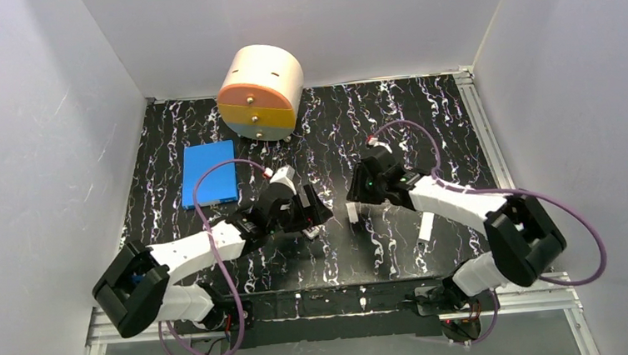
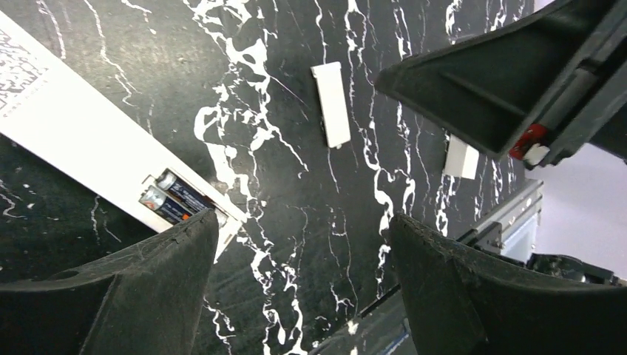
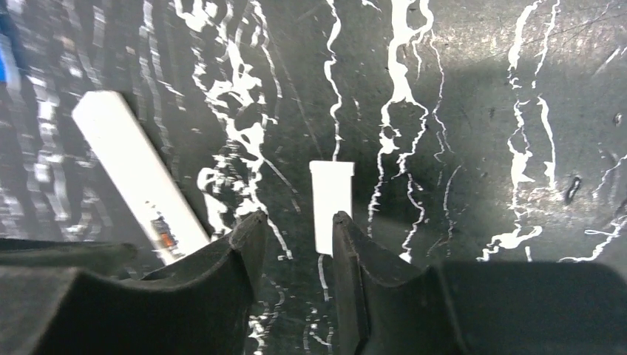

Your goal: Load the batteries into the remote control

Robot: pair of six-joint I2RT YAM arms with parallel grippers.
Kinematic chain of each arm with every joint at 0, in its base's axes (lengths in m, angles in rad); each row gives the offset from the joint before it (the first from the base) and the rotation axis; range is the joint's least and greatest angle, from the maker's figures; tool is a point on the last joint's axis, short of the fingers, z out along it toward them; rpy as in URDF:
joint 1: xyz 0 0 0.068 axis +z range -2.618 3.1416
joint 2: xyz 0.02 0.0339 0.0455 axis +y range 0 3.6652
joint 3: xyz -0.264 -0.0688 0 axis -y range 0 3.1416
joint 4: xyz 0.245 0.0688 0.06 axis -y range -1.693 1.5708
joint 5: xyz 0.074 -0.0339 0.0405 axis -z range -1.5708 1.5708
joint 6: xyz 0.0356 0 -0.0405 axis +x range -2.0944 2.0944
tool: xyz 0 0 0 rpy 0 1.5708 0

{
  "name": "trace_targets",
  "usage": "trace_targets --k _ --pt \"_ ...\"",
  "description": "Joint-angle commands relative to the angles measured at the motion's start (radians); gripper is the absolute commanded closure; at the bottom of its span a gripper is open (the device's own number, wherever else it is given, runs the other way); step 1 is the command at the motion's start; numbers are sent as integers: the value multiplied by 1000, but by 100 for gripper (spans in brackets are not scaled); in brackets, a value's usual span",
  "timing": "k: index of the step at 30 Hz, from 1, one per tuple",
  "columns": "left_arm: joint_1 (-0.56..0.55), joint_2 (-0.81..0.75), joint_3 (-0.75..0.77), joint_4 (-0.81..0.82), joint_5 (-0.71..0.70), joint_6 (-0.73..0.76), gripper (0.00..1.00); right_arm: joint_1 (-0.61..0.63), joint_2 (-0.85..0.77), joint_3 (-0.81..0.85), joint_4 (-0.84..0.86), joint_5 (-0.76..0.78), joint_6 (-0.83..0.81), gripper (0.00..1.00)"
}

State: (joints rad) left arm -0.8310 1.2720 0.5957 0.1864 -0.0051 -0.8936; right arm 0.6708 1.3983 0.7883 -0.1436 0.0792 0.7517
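Observation:
The next step is for my right gripper to close on the loose white cover (image 1: pixel 352 213) (image 2: pixel 333 107) and lift it off the table; it's too early for my left gripper to close across its flat sides.
The remote control (image 2: pixel 89 137) lies back-up on the black marble table. Its open compartment holds the two batteries (image 2: pixel 174 196) side by side. My left gripper (image 2: pixel 303 244) is open and empty, with its left finger (image 2: pixel 148 288) over the remote's compartment end. The loose white cover (image 2: pixel 331 103) lies apart, to the right of the remote. In the right wrist view the cover (image 3: pixel 330 203) lies just beyond the fingertips of my right gripper (image 3: pixel 296 229), which is narrowly open and empty. The remote (image 3: pixel 137 170) lies to its left. From above, the left gripper (image 1: pixel 313 213) hides most of the remote.
A longer plain white bar (image 1: pixel 424 228) lies by the right arm. A blue flat box (image 1: pixel 210 174) lies at the back left. A round cream-and-orange drawer unit (image 1: pixel 261 93) stands at the back. White walls enclose the table (image 1: pixel 457 126). The right gripper (image 1: pixel 358 193) hangs near the cover (image 1: pixel 351 212).

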Motion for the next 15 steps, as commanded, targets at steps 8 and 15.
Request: trace_targets --k 8,15 --pt "-9 -133 -39 34 -148 0 17 110 169 167 -274 220 -236 35" --pt "-10 -151 -72 135 -110 16 18 138 259 215 -294 209 -261 35"
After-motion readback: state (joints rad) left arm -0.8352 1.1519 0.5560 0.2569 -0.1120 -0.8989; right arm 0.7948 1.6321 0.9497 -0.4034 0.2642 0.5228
